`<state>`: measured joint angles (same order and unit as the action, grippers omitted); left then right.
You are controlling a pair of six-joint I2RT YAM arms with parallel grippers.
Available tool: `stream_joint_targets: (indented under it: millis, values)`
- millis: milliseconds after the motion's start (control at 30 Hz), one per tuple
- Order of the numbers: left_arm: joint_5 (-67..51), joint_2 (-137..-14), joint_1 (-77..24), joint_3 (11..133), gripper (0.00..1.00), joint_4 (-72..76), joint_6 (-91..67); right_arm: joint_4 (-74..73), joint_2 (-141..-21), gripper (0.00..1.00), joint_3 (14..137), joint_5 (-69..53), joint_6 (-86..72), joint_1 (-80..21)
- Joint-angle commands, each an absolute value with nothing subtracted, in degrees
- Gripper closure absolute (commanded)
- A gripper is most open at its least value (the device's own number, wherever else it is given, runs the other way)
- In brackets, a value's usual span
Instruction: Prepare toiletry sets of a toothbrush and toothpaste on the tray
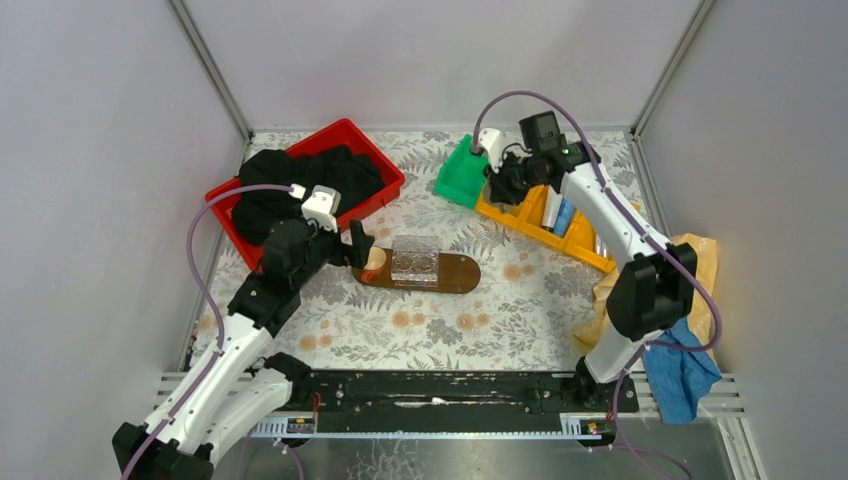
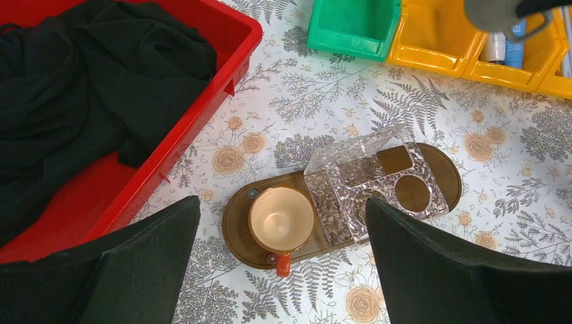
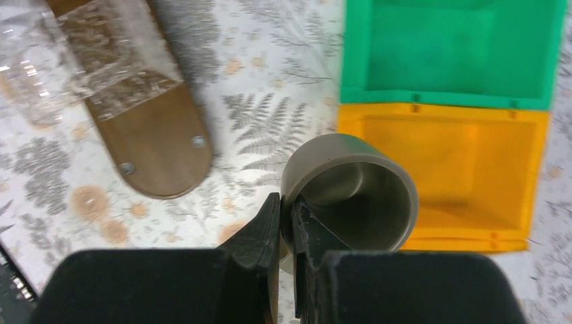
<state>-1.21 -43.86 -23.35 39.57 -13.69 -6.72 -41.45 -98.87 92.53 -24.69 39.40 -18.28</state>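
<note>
My right gripper has the grey cup. Next, I set it down with that gripper on the bare end of the tray (image 1: 459,273) (image 3: 158,143), beside the clear plastic holder.
The dark brown oval tray (image 1: 455,275) lies mid-table and carries an orange cup (image 2: 280,219) and a clear plastic holder (image 2: 378,182). My left gripper (image 2: 281,209) is open and empty, hovering above the tray's left end over the orange cup; in the top view it (image 1: 360,248) is at that same end. My right gripper (image 3: 287,206) is shut on the rim of a grey cup (image 3: 357,196), held in the air over the yellow bin (image 3: 445,175). A whitish tube (image 1: 550,208) and a blue toothpaste tube (image 1: 563,215) stand in the yellow bins. I cannot make out the toothbrush.
A red crate (image 1: 375,150) full of black cloth (image 1: 300,185) sits at the back left, close to my left arm. A green bin (image 1: 462,172) adjoins the yellow bins (image 1: 530,225) at the back right. A blue cloth and a tan bag lie by the right arm's base.
</note>
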Motion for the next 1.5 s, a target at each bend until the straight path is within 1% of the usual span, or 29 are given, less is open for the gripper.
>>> stream_joint_targets:
  millis: [0, 300, 633, 1467]
  values:
    - [-0.5, -43.1, -23.0, 39.0, 0.00, -10.2, -5.6, -39.6, -91.5, 1.00, 87.6, -27.9, 37.7, -22.7]
    - [-0.4, -43.2, -23.0, 38.9, 0.00, -10.2, -5.5, -39.0, -87.1, 1.00, 80.4, -29.4, 36.9, -28.0]
    - [-0.3, -43.4, -22.9, 38.8, 0.00, -10.0, -5.3, -35.3, -87.6, 1.00, 73.8, -27.4, 36.9, -33.5]
    - [-0.3, -43.3, -22.9, 38.7, 0.00, -10.0, -5.1, -32.0, -97.0, 0.99, 72.6, -20.0, 35.0, -41.6]
